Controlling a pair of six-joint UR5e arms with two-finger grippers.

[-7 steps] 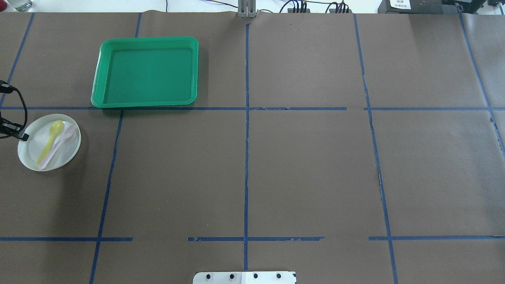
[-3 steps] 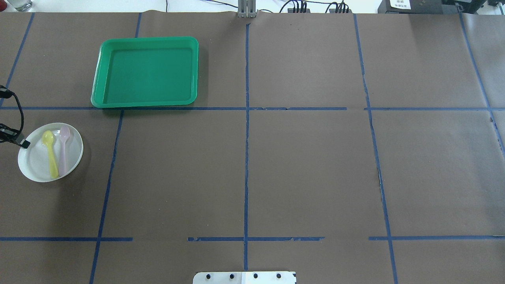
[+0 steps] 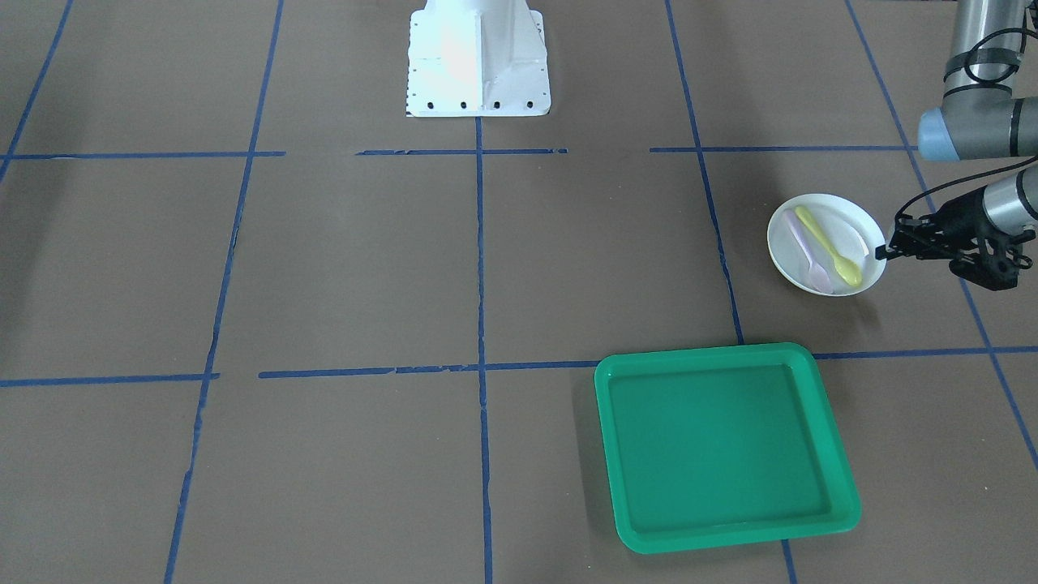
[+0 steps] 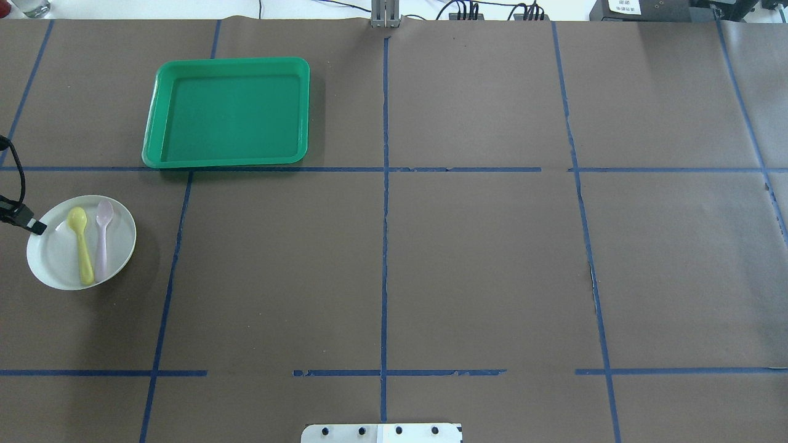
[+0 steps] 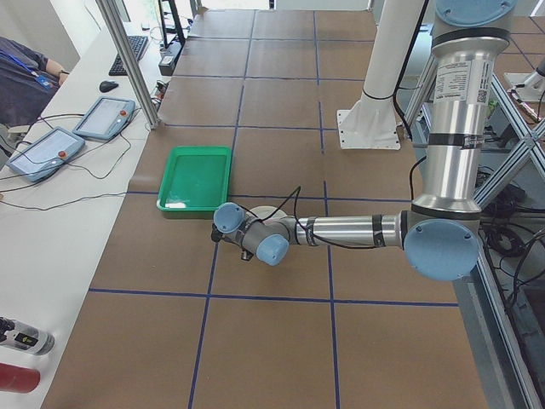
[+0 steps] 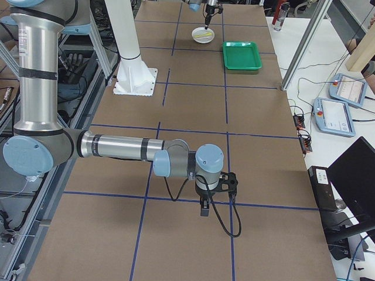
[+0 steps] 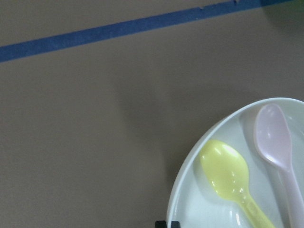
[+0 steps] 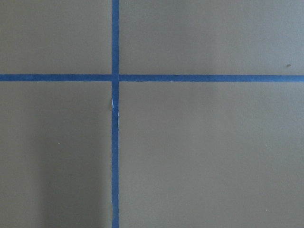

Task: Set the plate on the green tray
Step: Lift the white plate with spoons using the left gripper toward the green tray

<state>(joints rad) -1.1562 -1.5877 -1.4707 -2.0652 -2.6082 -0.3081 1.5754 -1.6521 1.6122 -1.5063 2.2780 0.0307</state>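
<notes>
I should set the white plate free from my left gripper on the middle of the green tray's flat bottom [image 3: 726,448].
The small white plate [image 4: 58,258] is at the table's left side, held a little above the paper, its shadow offset beneath it. A yellow spoon [image 4: 80,246] and a pink spoon [image 4: 101,240] lie side by side on it. My left gripper [image 4: 37,227] is shut on the plate's left rim. In the front-facing view the gripper [image 3: 884,252] pinches the plate [image 3: 843,223] at its right edge. The left wrist view shows the plate [image 7: 199,204] and both spoons. The green tray [image 4: 228,111] lies empty beyond the plate. My right gripper [image 6: 204,209] hovers far off; I cannot tell its state.
Brown paper with blue tape lines covers the table. The white robot base [image 3: 477,57] stands at the near middle edge. A pole [image 5: 128,60] and tablets [image 5: 102,118] stand on the side bench beyond the tray [image 5: 196,177].
The left gripper has shifted slightly toward the robot with the plate in it. The plate has turned, and the two spoons have turned with it, still lying side by side.
</notes>
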